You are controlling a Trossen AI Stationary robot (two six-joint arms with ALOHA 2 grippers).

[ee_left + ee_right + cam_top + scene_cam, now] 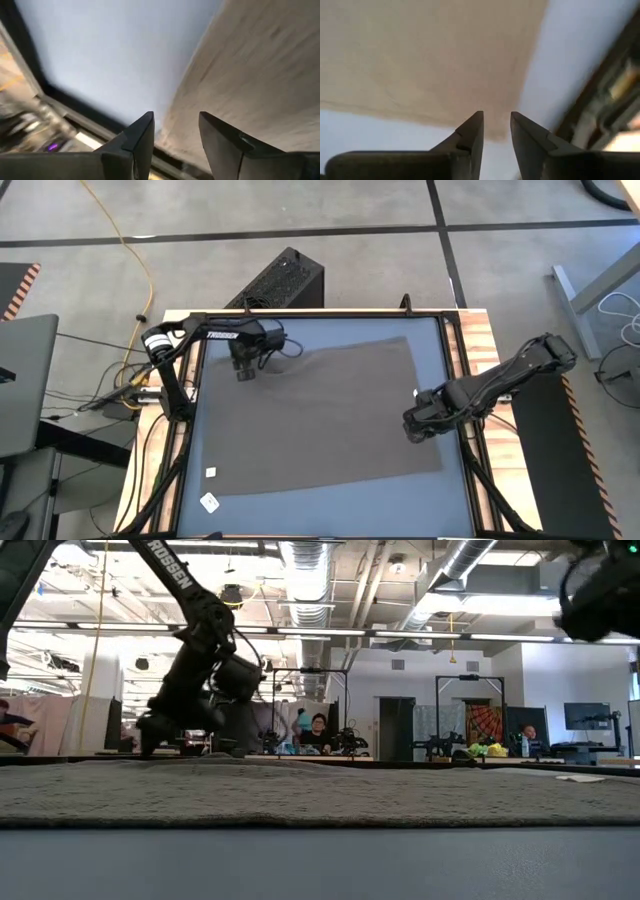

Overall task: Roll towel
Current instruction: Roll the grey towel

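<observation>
My left gripper is going to the towel just inside its far edge (278, 377). It will close there, partway from the corner near my left gripper toward the middle of that edge.
The grey-brown towel (320, 420) lies spread flat on the blue-grey table (330, 328), with a small white tag (210, 472) near its near left corner. My left gripper (244, 372) is open and low at the towel's far left corner. In the left wrist view its fingers (175, 127) stand on either side of the towel's edge (186, 90). My right gripper (414, 430) is open above the towel's right side. In the right wrist view (495, 125) it looks down on a towel corner (501, 131). In the low view it is high above the table (600, 590). My left gripper's fingertips (148, 748) come from above down to the towel's surface at its far left corner. I cannot tell whether they touch the cloth.
A dark frame (452, 350) runs round the table, with wooden boards (480, 340) beside it. A small white piece (209, 502) lies on the table by the near left corner. A black box (280, 280) stands on the floor behind the table. People sit far back in the room (318, 730).
</observation>
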